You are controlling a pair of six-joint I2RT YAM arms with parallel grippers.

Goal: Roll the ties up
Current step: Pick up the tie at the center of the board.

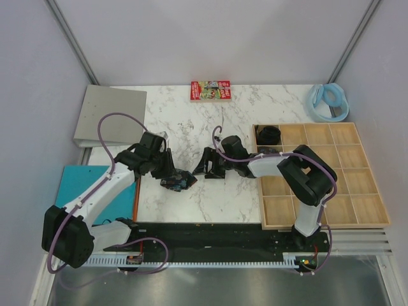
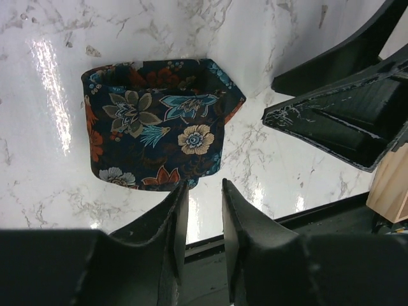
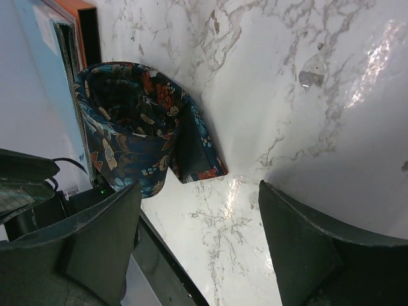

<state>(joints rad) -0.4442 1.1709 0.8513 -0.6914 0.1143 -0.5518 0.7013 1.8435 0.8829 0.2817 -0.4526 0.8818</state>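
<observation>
My right gripper is going to close on the pointed end [image 1: 190, 181] [image 3: 189, 164] of the dark floral tie and pinch it against the side of the tie's coil.
A dark floral tie [image 1: 179, 182] lies rolled in a loose coil on the marble table, its pointed end lying flat beside it. It fills the upper left of the left wrist view [image 2: 159, 121] and the right wrist view [image 3: 134, 121]. My left gripper [image 1: 169, 172] [image 2: 204, 186] is just beside the coil, jaws a narrow gap apart and empty. My right gripper [image 1: 206, 168] [image 3: 199, 191] is wide open and empty to the coil's right, not touching it. A second dark coil [image 1: 269, 134] sits in the wooden tray's far left compartment.
A wooden compartment tray [image 1: 357, 191] stands at the right. A red printed box [image 1: 210, 90] lies at the back, a pale blue ring [image 1: 329, 102] at the back right. A grey board [image 1: 111, 116] and a teal pad [image 1: 86, 185] lie at the left.
</observation>
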